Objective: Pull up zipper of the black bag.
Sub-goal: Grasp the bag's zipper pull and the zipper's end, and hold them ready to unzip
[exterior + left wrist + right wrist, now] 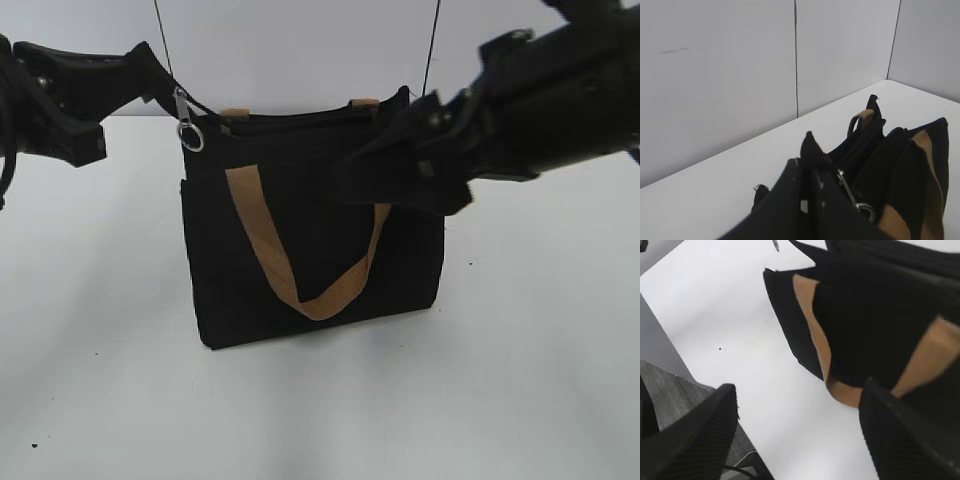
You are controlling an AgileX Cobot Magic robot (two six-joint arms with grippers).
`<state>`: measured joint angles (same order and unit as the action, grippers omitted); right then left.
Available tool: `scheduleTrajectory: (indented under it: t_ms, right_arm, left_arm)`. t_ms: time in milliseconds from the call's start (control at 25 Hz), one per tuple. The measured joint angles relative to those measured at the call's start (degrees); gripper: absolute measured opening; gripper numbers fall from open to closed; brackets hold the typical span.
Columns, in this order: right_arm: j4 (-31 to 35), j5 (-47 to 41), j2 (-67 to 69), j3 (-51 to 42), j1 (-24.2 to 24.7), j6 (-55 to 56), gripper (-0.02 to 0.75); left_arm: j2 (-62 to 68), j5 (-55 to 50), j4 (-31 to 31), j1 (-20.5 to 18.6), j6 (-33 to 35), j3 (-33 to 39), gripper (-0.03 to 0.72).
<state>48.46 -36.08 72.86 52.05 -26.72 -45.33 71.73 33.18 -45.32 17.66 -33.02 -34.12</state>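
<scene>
The silver clip's ring (190, 141) (776, 246) hangs just below my left gripper. Next, my right gripper closes on it, because this clip is the zipper's pull tab.
The black bag (300, 250) stands upright mid-table, a tan handle (290, 270) looping down its front. The zipper (300, 118) runs along its top edge; its silver pull tab, with a ring, is at the top left corner. My left gripper (160, 85) is at the bag's top left corner, shut on a black fabric tab (812, 147) there. The zipper's silver pull tab, with a ring (188, 125), hangs just below the jaws and also shows in the left wrist view (856, 196). My right gripper (368, 175) hovers in front of the bag's upper right, open and empty (797, 390).
The white table (520, 380) surrounds the bag. White wall panels (740, 75) stand behind it. The table's edge, with dark floor and a cable below (715, 445), shows in the right wrist view.
</scene>
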Motion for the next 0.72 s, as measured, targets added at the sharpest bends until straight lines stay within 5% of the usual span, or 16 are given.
scheduleTrajectory:
  t_ms: [360, 720]
  right_arm:
    - [0.8, 5.9, 14.9, 10.9, -11.1, -8.7, 0.577]
    - [1.4, 11.9, 24.1, 16.0, -12.2, -9.3, 0.478]
  left_arm:
    - [0.1, 0.0, 0.0, 0.0, 0.0, 0.0, 0.005]
    - [0.1, 0.0, -0.1, 0.0, 0.0, 0.0, 0.005]
